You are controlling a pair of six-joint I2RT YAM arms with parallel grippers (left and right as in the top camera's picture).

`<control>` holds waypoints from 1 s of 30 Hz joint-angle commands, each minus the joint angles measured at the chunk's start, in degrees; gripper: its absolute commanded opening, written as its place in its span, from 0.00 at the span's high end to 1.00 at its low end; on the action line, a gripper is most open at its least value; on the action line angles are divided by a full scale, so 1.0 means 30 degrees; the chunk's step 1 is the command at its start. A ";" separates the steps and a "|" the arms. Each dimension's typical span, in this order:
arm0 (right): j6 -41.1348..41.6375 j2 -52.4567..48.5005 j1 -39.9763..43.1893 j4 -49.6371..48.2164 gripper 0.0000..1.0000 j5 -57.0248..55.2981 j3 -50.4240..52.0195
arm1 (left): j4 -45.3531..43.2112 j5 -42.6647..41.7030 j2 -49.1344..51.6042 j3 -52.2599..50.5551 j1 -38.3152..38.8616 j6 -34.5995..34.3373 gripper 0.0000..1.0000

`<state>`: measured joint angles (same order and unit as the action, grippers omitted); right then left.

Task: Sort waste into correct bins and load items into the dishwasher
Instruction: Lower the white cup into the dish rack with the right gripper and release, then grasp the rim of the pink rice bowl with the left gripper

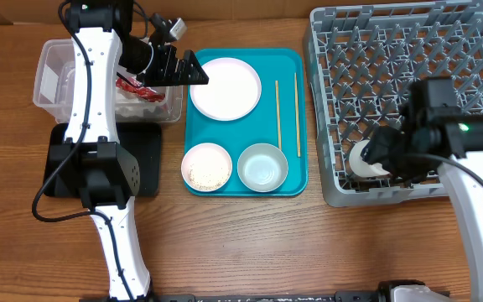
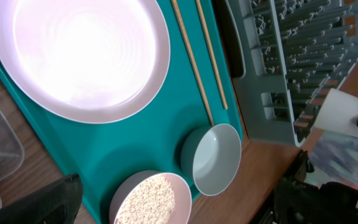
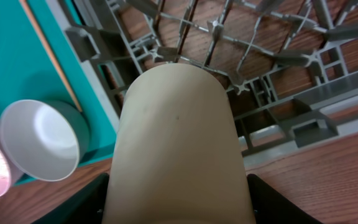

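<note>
The robot's left gripper will next move to the white rice bowl's rim (image 1: pixel 230 159) (image 2: pixel 186 185), on the side facing the pale blue-grey bowl, and close there.
My right gripper (image 1: pixel 376 157) is shut on the small white cup (image 3: pixel 176 143), holding it over the front left corner of the grey dish rack (image 1: pixel 409 84). My left gripper (image 1: pixel 193 71) is open and empty, above the left edge of the teal tray next to the large white plate (image 1: pixel 225 86). On that tray lie two chopsticks (image 1: pixel 279 113), a white bowl of rice grains (image 1: pixel 207 166) and a pale blue-grey bowl (image 1: pixel 262 166). The red wrapper (image 1: pixel 132 86) lies in the clear tub (image 1: pixel 49 63). Crumpled white paper shows by the red wrapper.
The black tray (image 1: pixel 145 159) lies in front of the clear tub, partly under my left arm. The teal tray (image 1: pixel 296 180) sits between the bins and the rack. The rack's pegs and lattice wall (image 3: pixel 272 68) are close under the cup.
</note>
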<state>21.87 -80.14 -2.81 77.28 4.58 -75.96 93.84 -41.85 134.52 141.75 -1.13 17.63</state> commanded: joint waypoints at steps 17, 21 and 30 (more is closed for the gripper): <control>0.0284 -0.3264 -0.0685 -0.0510 0.18 -0.0619 -0.0605 | -0.0219 -0.0714 -0.0131 0.0750 0.0131 -0.0066 0.00; 0.0189 -0.3257 -0.0648 0.0372 0.18 -0.0663 -0.2171 | 0.0794 -0.0714 -0.0160 0.3060 0.0007 -0.0852 0.00; -0.1887 -0.3257 -0.0648 0.1151 0.05 -0.1275 -0.7140 | 0.0998 0.4182 -0.1902 0.4641 0.1625 -0.6513 0.11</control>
<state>18.85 -90.43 -4.60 80.55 2.85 -94.28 96.55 -36.40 132.11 155.06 0.12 5.21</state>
